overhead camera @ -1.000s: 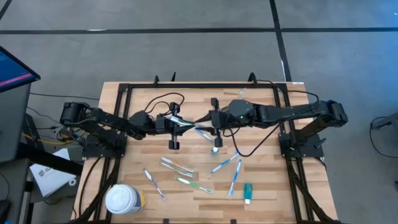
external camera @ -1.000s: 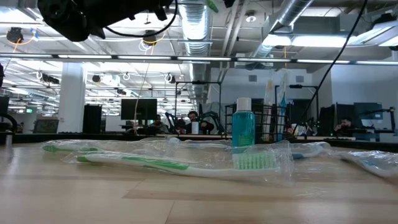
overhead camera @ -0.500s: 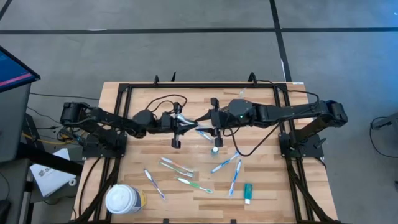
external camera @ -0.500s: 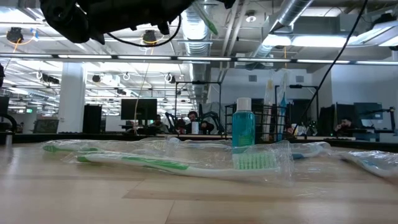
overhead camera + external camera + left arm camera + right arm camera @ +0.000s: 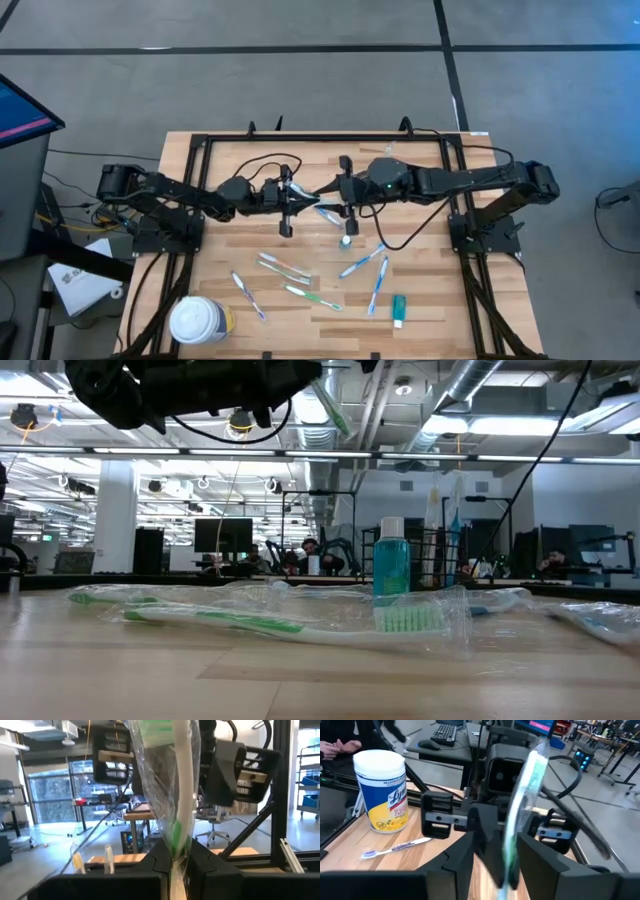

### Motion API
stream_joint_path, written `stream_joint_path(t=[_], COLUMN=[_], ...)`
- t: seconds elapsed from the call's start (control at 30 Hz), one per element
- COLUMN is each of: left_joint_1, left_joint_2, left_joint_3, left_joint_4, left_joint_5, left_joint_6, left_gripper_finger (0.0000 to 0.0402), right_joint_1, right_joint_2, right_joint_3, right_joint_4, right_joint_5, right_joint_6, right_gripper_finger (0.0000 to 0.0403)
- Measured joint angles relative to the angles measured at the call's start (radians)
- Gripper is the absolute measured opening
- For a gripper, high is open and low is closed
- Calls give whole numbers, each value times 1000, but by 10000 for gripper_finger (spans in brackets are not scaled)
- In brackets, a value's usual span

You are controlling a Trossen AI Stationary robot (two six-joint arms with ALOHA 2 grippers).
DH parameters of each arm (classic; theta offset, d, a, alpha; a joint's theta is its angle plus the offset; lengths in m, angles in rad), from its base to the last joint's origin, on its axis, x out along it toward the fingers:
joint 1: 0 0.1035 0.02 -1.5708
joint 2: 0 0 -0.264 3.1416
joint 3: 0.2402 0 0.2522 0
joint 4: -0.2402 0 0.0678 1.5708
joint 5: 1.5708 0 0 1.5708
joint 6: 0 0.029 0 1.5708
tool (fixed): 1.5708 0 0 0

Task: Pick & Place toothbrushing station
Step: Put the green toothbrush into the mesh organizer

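The green-and-white toothbrush slants between my right gripper's open fingers, well below its head, so my right gripper next needs to close on the toothbrush's neck (image 5: 521, 800), just under the bristles.
A green-and-white toothbrush in a clear plastic wrapper (image 5: 175, 795) hangs in the air over the middle of the table. My left gripper (image 5: 297, 196) is shut on it. My right gripper (image 5: 331, 196) faces it from the table's right. Its open fingers stand on either side of the wrapped brush (image 5: 520, 810). The black wire caddy (image 5: 441, 556), with brushes standing in it, shows in the low view behind a teal bottle (image 5: 390, 565). Several more toothbrushes (image 5: 285, 268) and a teal tube (image 5: 398, 310) lie flat on the table's near half. My left gripper pinches the wrapped toothbrush (image 5: 176, 851) around the middle of its handle between its two fingers, wrapper and all. The fingers come about level from the table's left and cross the brush. The brush stands across them, its green-bristled head (image 5: 156, 729) up and its handle end hanging below, lifted clear of the table. My right gripper has the brush between its fingers (image 5: 465, 855); whether a finger touches the wrapper I cannot tell.
A white-lidded yellow tub (image 5: 200, 320) stands at the table's near left corner. The black frame rails (image 5: 330, 138) run along the table's far and side edges. A person's hands (image 5: 340, 745) show beyond the table in the right wrist view.
My left gripper has tipped its wrist and edged toward the right gripper. The wrapped toothbrush has swung with it: in the low view its green end has come down from the picture's top edge and now slants lower.
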Motion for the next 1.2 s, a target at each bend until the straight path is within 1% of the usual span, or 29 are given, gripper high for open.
stream_joint_path(t=[0.17,0.33,0.5,0.7,0.9,1.2], left_joint_1=[0,0,3,1,1,1], left_joint_2=[15,76,113,113,112,112], left_joint_3=[3,61,87,85,85,85], left_joint_4=[-13,-16,-22,-26,-82,-84], left_joint_5=[-28,-34,-34,-34,-32,-30], left_joint_6=[-3,-2,-1,-1,-1,-1], left_gripper_finger=[9,9,9,9,9,9], right_joint_1=[-2,-7,-15,-34,-31,-48], right_joint_2=[0,0,0,0,0,-2], right_joint_3=[0,0,0,0,0,0], right_joint_4=[7,-3,-58,-89,-43,-42], right_joint_5=[2,1,6,5,5,5], right_joint_6=[0,0,2,26,26,26], right_gripper_finger=[139,145,145,136,135,135])
